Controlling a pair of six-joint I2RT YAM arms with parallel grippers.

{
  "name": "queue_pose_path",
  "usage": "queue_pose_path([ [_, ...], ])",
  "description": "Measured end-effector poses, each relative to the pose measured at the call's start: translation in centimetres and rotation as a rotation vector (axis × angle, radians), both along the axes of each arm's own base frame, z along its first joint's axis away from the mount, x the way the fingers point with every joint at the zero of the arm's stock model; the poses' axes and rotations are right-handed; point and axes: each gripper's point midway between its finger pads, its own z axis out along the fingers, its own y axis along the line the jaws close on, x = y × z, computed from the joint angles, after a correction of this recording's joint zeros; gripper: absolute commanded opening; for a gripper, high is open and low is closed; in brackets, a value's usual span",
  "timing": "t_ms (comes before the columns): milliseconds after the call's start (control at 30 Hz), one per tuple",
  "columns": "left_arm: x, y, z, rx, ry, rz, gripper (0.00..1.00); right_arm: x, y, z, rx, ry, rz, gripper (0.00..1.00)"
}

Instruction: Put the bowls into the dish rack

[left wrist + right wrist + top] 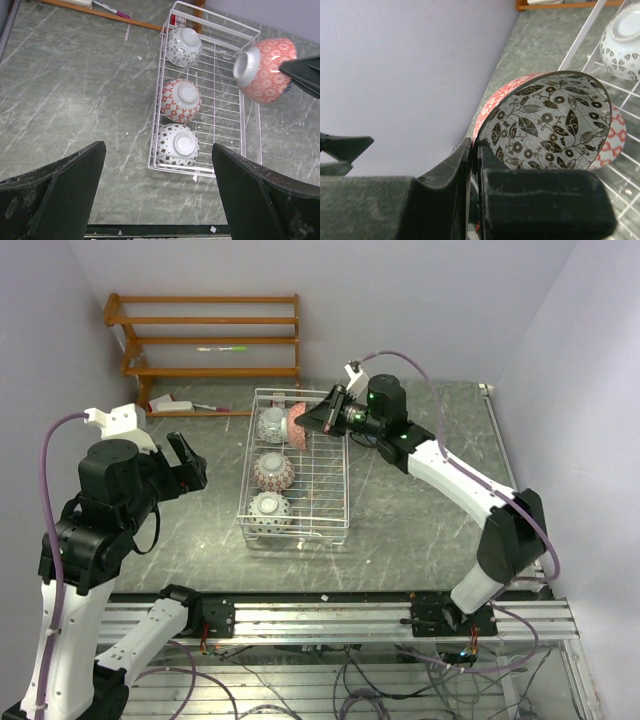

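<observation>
Next, my right gripper releases the red bowl, now on edge above the rack's far end, on the bare rack wires [315, 449] next to the grey-white and red-patterned bowls.
The white wire dish rack [343, 475] stands mid-table. Three bowls lie upside down in its left column: a grey-white one [272, 424] at the far end, a red-patterned one [274, 471] in the middle, a dotted white one [269, 508] nearest. My right gripper [318, 418] is shut on the rim of a red bowl [297, 422], held on edge above the rack's far end; its inside has black flowers [547, 122]. My left gripper [185, 462] is open and empty, raised left of the rack. No other bowl shows.
An orange wooden slatted shelf [210, 335] stands against the back wall, with a green marker [222, 348] on it and small items [180, 405] at its foot. Walls close in on the left and right. A metal rail [330, 615] runs along the near edge.
</observation>
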Motion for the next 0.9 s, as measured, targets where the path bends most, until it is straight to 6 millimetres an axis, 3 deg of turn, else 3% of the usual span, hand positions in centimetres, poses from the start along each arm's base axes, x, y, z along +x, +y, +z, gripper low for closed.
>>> queue_pose_path([
  [167,-0.1,0.0,0.2,-0.002,-0.007,0.0,1.0,2.8,2.0,-2.5,0.076,0.035,0.012,0.0],
  [267,-0.1,0.0,0.4,-0.004,-0.009,0.0,0.99,4.3,2.4,-5.0,0.114,0.081,-0.001,0.0],
  [433,-0.3,0.1,0.6,-0.005,-0.013,0.001,1.0,6.1,1.6,-8.8,0.146,0.155,-0.044,0.0],
  [733,-0.2,0.1,0.6,-0.003,-0.008,0.001,1.0,9.4,0.5,-11.9,0.258,0.211,-0.076,0.0],
  [900,0.0,0.0,0.4,0.0,0.001,0.001,1.0,9.7,0.0,-14.0,0.266,0.264,-0.089,0.0],
])
